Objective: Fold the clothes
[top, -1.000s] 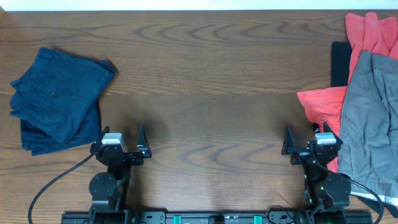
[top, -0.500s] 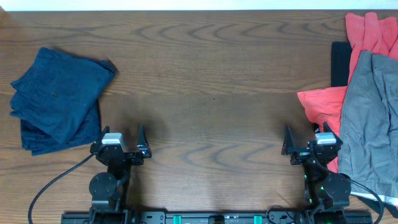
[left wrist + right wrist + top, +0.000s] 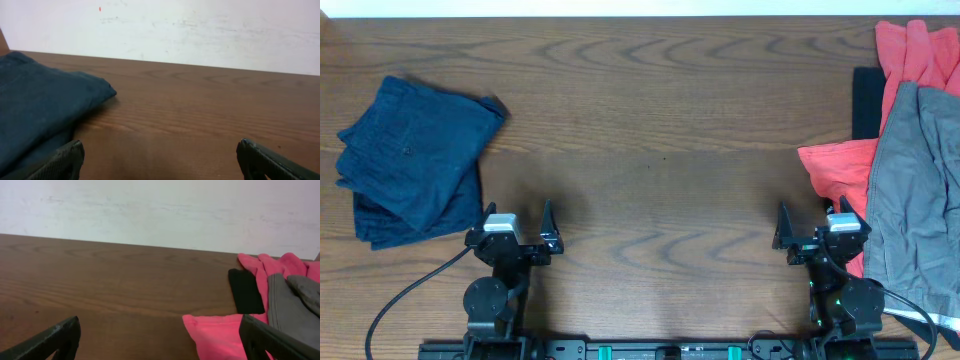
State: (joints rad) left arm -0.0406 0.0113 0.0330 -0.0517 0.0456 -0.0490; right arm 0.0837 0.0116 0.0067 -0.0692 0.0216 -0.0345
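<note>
The robot's right gripper should next move to the middle of the olive-grey shorts' stitched edge (image 3: 877, 178), where they lie over the coral-red garments, and close there.
A folded navy blue garment (image 3: 412, 155) lies at the table's left; it also shows in the left wrist view (image 3: 35, 115). At the right edge, olive-grey shorts (image 3: 920, 190) lie on top of coral-red garments (image 3: 840, 165); both show in the right wrist view, the grey (image 3: 292, 305) over the red (image 3: 220, 332). My left gripper (image 3: 512, 228) is open and empty, just right of the navy garment's near corner (image 3: 160, 157). My right gripper (image 3: 818, 226) is open and empty, its right finger next to the red cloth (image 3: 160, 337).
A flat black object (image 3: 866, 100) lies under the red cloth at the far right, also seen in the right wrist view (image 3: 246, 290). The wooden table (image 3: 650, 150) stretches between the two piles. A white wall (image 3: 175, 30) runs behind the table's far edge.
</note>
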